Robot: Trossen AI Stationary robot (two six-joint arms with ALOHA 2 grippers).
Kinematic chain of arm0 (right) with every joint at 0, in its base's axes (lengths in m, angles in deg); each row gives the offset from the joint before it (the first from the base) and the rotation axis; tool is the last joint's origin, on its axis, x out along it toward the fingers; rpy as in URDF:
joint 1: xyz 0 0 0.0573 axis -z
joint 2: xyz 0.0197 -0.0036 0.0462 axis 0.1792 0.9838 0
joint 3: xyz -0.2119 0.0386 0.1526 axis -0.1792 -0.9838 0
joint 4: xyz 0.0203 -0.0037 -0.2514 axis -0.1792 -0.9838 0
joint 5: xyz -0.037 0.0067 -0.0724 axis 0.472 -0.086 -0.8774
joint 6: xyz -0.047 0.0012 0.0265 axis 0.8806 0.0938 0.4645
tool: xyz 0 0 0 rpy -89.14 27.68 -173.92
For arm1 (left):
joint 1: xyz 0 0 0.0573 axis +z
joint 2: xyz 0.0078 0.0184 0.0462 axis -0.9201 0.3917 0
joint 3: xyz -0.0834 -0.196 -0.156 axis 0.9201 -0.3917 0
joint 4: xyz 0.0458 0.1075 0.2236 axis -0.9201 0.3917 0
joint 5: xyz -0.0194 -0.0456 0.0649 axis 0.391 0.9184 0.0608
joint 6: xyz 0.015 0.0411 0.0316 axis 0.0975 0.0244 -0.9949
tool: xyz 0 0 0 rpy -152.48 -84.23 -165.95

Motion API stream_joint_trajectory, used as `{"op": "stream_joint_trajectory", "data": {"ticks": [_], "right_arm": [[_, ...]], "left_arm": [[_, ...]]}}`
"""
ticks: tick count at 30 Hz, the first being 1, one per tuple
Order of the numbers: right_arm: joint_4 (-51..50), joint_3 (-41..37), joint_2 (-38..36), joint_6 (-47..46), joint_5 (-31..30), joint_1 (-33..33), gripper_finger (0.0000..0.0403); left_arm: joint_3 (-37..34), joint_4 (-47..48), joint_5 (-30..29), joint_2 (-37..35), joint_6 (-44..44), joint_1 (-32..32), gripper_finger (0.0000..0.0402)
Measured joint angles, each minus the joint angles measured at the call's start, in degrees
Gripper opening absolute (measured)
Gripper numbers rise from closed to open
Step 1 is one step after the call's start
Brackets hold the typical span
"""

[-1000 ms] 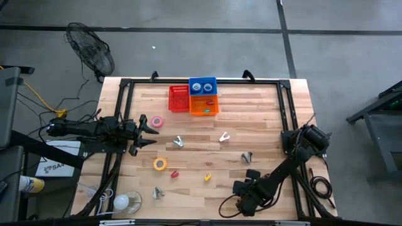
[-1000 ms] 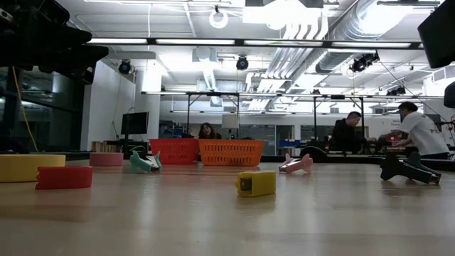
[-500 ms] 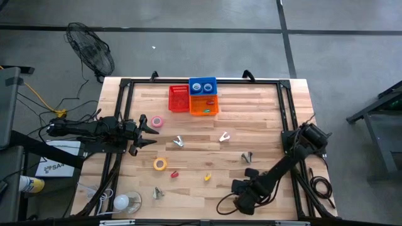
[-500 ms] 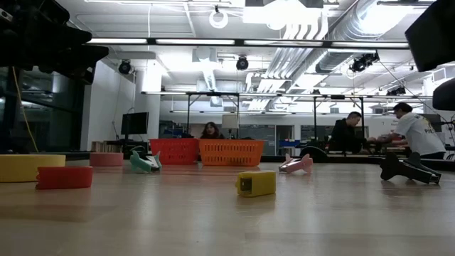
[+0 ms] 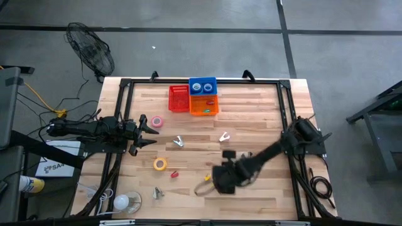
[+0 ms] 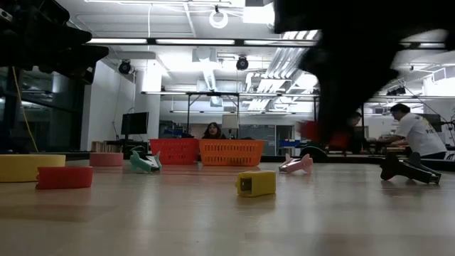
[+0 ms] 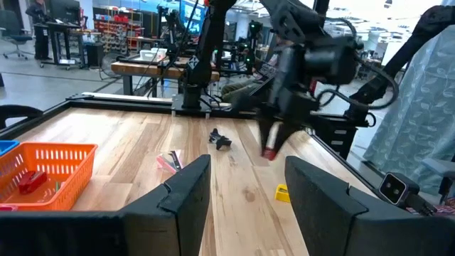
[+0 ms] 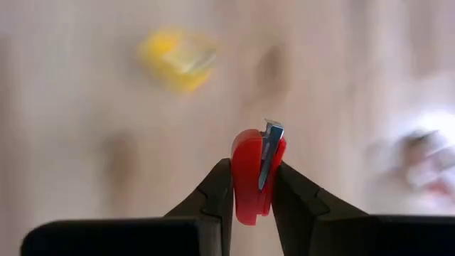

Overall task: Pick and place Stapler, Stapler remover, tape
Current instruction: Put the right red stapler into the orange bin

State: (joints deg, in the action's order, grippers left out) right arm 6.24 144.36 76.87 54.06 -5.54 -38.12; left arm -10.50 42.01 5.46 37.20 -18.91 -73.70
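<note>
I have the red stapler in my right gripper, over the table's middle near part. Next, I put it down inside the orange basket (image 5: 201,102), near its side beside the blue basket.
My right gripper (image 5: 221,178) hangs over the table's middle near part, shut on a small red stapler (image 8: 256,174) with a metal strip. The left wrist view shows that red stapler (image 7: 270,151) below the right arm. Just beside it, a yellow stapler (image 5: 206,177) lies on the table. Another red stapler (image 5: 174,174), a yellow tape roll (image 5: 161,164), a pink tape roll (image 5: 157,122) and several staple removers (image 5: 178,142) also lie flat on the wood. My left gripper (image 5: 148,132) waits open at the left edge. My right gripper pinches the red stapler's body (image 8: 245,186) between its two fingers, one on each flat side. The fingers come from above, pointing down. The stapler's metal-strip end (image 8: 271,132) sticks out past the fingertips, and the stapler is lifted clear of the table.
Red (image 5: 179,98), blue (image 5: 202,85) and orange (image 5: 204,105) baskets stand at the far edge's middle. A light bulb (image 5: 120,201) lies at the near left corner. Bare wood shows on the table's right half. People sit in the room beyond the table.
My right arm has swung from the near edge toward the table's middle, leftward and toward the far edge, carrying the red stapler. It now stands beside the yellow stapler. The left arm has kept still.
</note>
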Motion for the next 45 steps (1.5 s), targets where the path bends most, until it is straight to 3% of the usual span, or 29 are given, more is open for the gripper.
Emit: {"op": "stream_joint_trajectory", "data": {"ticks": [4,24,35,45], "right_arm": [[-0.1,2.6,0.0,7.0,-3.4,5.2,0.0065],[4.1,11.3,-0.3,22.6,-0.4,35.3,0.0069],[20.8,3.4,-0.3,22.8,7.7,48.7,0.007],[29.9,-4.0,-0.3,21.5,11.9,52.2,0.0072]], "left_arm": [[0.0,0.0,0.0,0.0,0.0,0.0,0.0179],[0.0,0.0,0.0,0.0,0.0,0.0,0.0179],[0.0,0.0,0.0,0.0,0.0,0.0,0.0179],[0.0,0.0,0.0,0.0,0.0,0.0,0.0179]]}}
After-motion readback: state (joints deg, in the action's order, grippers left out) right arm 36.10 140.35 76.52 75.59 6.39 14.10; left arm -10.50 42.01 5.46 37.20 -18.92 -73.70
